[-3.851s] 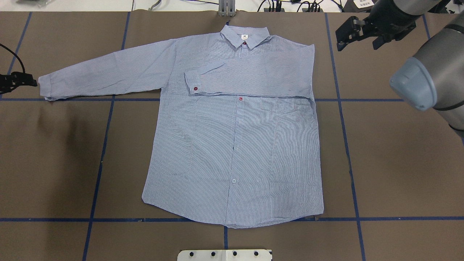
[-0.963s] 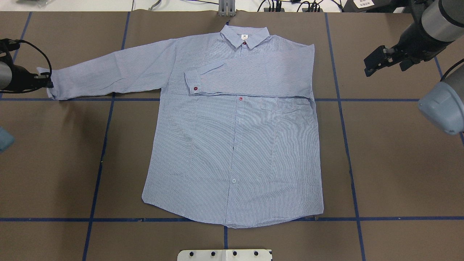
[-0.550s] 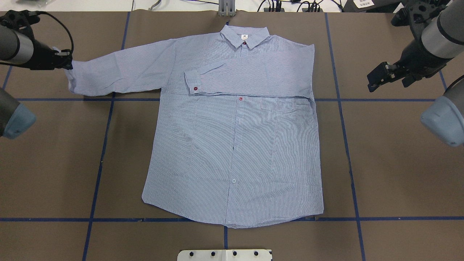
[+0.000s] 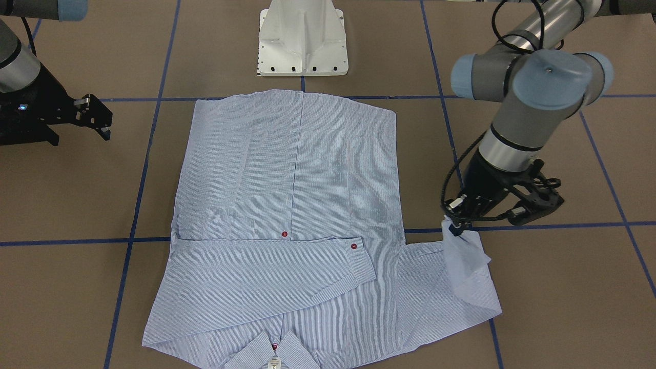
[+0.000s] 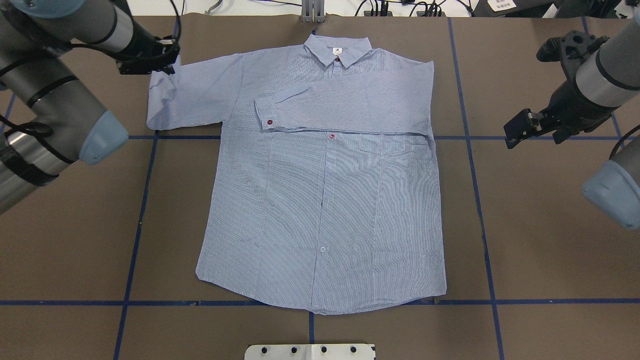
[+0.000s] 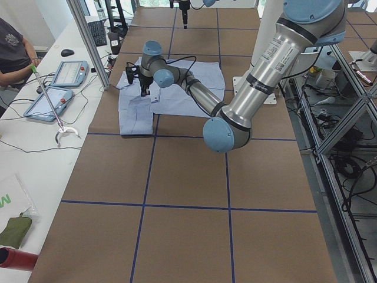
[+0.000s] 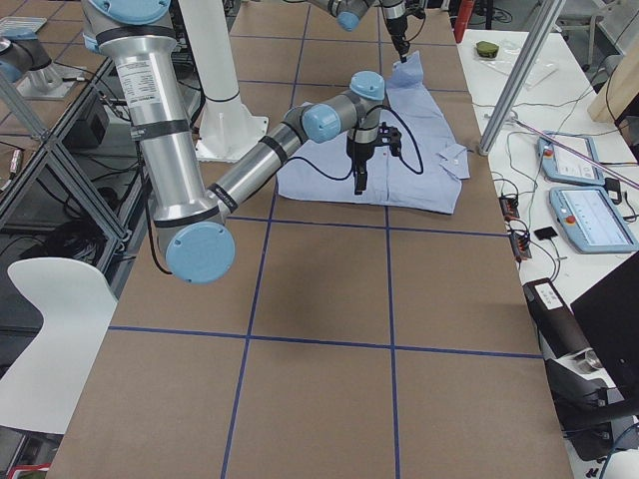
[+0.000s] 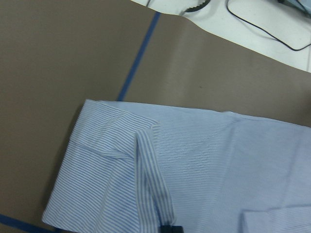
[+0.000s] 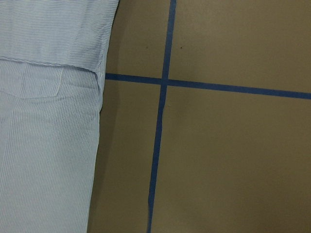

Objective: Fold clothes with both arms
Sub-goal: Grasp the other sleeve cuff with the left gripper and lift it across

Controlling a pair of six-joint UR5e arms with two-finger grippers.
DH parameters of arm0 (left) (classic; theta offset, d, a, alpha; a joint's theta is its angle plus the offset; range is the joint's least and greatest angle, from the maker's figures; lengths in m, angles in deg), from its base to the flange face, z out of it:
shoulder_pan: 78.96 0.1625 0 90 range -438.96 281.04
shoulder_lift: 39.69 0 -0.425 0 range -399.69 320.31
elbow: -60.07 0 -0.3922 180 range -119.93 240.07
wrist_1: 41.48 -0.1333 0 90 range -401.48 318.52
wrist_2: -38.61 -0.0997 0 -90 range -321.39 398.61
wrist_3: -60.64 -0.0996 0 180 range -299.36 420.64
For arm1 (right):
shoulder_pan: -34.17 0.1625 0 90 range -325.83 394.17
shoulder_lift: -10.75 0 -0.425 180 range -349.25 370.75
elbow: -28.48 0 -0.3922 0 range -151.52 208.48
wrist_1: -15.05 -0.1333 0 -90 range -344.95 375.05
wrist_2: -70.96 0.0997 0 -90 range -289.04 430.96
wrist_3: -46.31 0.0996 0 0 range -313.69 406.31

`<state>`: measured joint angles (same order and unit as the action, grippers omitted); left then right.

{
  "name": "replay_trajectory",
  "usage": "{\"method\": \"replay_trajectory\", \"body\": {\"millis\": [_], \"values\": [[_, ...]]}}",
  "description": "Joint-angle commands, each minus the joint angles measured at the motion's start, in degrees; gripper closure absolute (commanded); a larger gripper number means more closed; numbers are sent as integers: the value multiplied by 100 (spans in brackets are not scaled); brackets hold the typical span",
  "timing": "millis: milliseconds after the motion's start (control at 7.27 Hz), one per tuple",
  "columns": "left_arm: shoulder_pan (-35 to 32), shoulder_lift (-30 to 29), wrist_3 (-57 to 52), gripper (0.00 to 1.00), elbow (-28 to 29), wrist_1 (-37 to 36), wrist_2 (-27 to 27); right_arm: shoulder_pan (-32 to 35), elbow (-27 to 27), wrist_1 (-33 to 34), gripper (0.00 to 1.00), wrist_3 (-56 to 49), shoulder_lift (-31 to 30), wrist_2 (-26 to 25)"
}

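I need to have my left gripper release the cuff, now held lifted and doubled back, on the shirt body (image 4: pixel 227 211) past the buttons, next to the long edge of the folded sleeve.
The light blue striped shirt (image 5: pixel 325 200) lies flat, front up, collar at the far edge; it also shows in the front view (image 4: pixel 292 169). One sleeve (image 5: pixel 345 107) is folded across the chest. My left gripper (image 5: pixel 165 62) is shut on the cuff of the other sleeve (image 5: pixel 190 100) and holds it lifted, doubled back over itself toward the body. The front view shows the left gripper (image 4: pixel 456 223) with the cuff (image 4: pixel 464 256) hanging below. The left wrist view shows the hanging cuff (image 8: pixel 150 184). My right gripper (image 5: pixel 517 131) is open and empty, right of the shirt and off the table.
The white pedestal base (image 4: pixel 302 41) stands at the near table edge. Blue tape lines (image 5: pixel 475 165) cross the brown table top. Cables (image 5: pixel 380 7) lie along the far edge. An operator (image 6: pixel 12 47) and tablets (image 6: pixel 68 73) are at a side desk beyond it.
My left gripper took hold of the cuff, lifted it and carried it right toward the shirt body, doubling the sleeve over. My right gripper moved nearer, staying right of the shirt.
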<state>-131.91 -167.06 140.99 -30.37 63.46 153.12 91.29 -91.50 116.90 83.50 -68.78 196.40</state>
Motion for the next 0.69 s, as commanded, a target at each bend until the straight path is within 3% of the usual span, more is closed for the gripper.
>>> {"method": "replay_trajectory", "body": {"millis": [0,275,550], "values": [[250,-1004,821,100,472,-18,203,-16,-96,-682,0,51,-605,7],[452,-1902,1525,100,1123,70,212,-16,-87,-728,0,51,-677,16],[549,-2089,1861,100,1152,175,212,-16,-87,-737,0,51,-704,16]]}}
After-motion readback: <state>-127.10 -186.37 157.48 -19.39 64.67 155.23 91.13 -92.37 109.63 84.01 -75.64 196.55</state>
